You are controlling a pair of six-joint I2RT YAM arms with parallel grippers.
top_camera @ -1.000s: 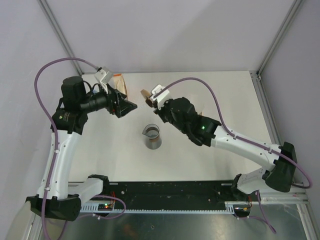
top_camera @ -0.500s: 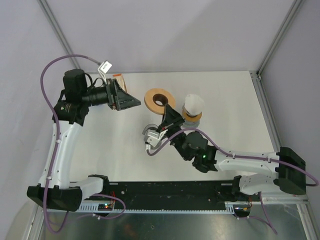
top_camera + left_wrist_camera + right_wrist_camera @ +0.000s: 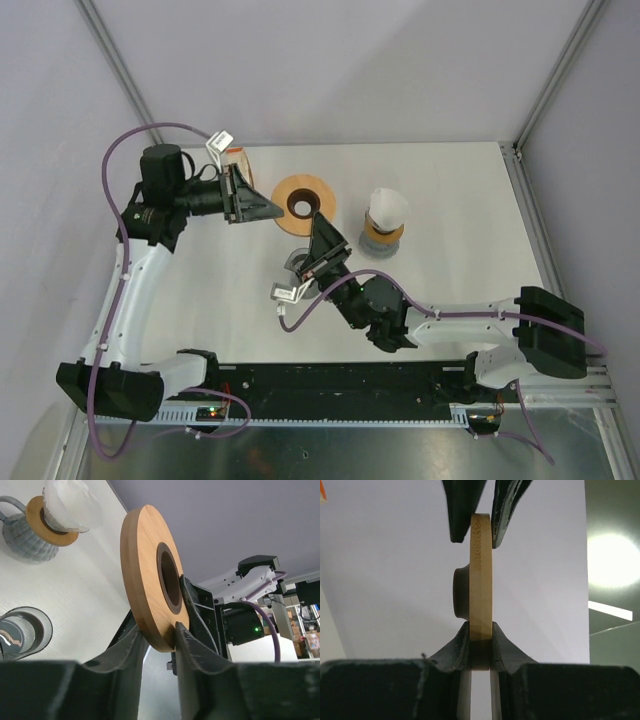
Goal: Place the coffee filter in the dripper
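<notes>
The wooden ring is held from below by my right gripper, which blocks the glass beaker, so that gripper should take hold again of the rim (image 3: 332, 204) opposite my left gripper before lowering the ring.
A wooden ring (image 3: 303, 204) with a dark centre hole hangs above the table, held on edge from two sides. My left gripper (image 3: 271, 210) is shut on its left rim (image 3: 150, 580); the fingers (image 3: 192, 630) press both faces. My right gripper (image 3: 320, 224) is shut on the opposite rim (image 3: 481, 570), and the left gripper's fingers (image 3: 462, 510) show at the top of the right wrist view. To the right, a white cone-shaped coffee filter (image 3: 387, 208) sits in a dripper with a wooden collar and grey ribbed base (image 3: 380, 238), also seen in the left wrist view (image 3: 30, 540).
A glass beaker (image 3: 294, 266) stands just below the ring, partly hidden by my right wrist; its rim shows in the left wrist view (image 3: 25, 630). A brown packet (image 3: 238, 160) lies at the table's back left behind my left arm.
The right arm has swung toward the near edge, carrying the ring slightly left. My left gripper, open half a second ago, has closed on the ring's rim.
</notes>
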